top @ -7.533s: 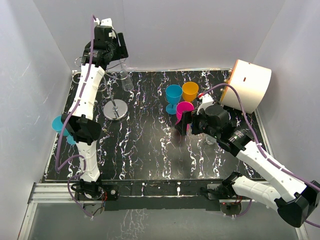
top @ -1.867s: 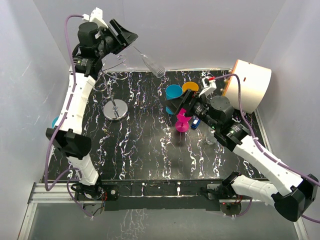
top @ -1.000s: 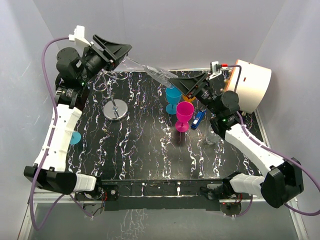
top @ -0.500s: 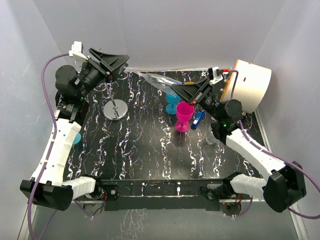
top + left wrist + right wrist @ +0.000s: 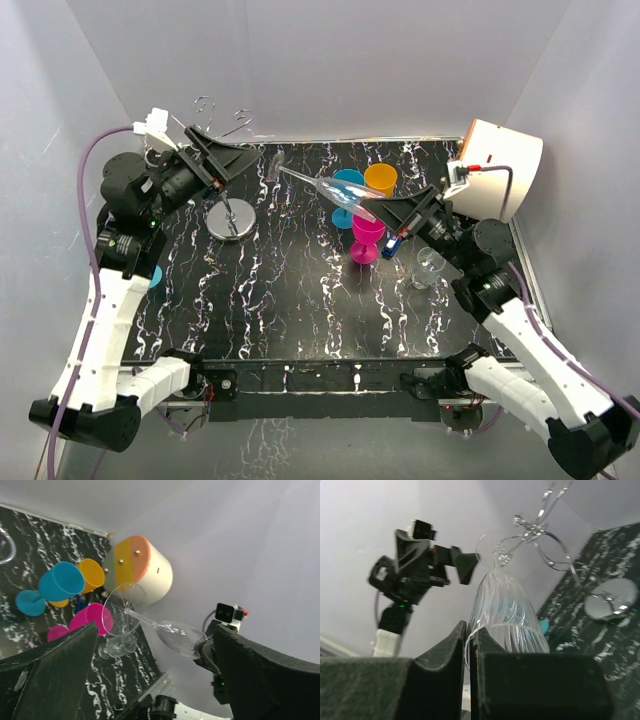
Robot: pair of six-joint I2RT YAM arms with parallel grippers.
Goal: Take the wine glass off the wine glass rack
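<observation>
My right gripper is to stand the clear wine glass, now hanging slanted over the table, on the table [image 5: 398, 274] between the magenta goblet and the small clear glass.
The clear wine glass [image 5: 325, 188] hangs slanted in the air over the table, foot toward the left arm. My right gripper [image 5: 379, 210] is shut on the rim of its bowl [image 5: 506, 611], the two jaws pinching the glass wall [image 5: 468, 631]. My left gripper [image 5: 257, 160] is open, a short way off the foot and not touching it; in the left wrist view the glass [image 5: 176, 636] lies between its wide-spread fingers [image 5: 55, 675]. The wine glass rack [image 5: 231, 218] stands at the back left, with its hooks [image 5: 540, 524] bare.
A cyan goblet [image 5: 347, 190], an orange cup [image 5: 381, 180] and a magenta goblet [image 5: 367, 232] stand mid-table under the glass. A small clear glass [image 5: 430, 266], a blue object [image 5: 396, 240] and a white-and-orange drum [image 5: 500, 170] are to the right. Walls close in all round.
The left gripper opened, let go of the glass foot and moved up and toward the front. The right gripper shut on the bowl rim and now carries the glass alone, toward the front.
</observation>
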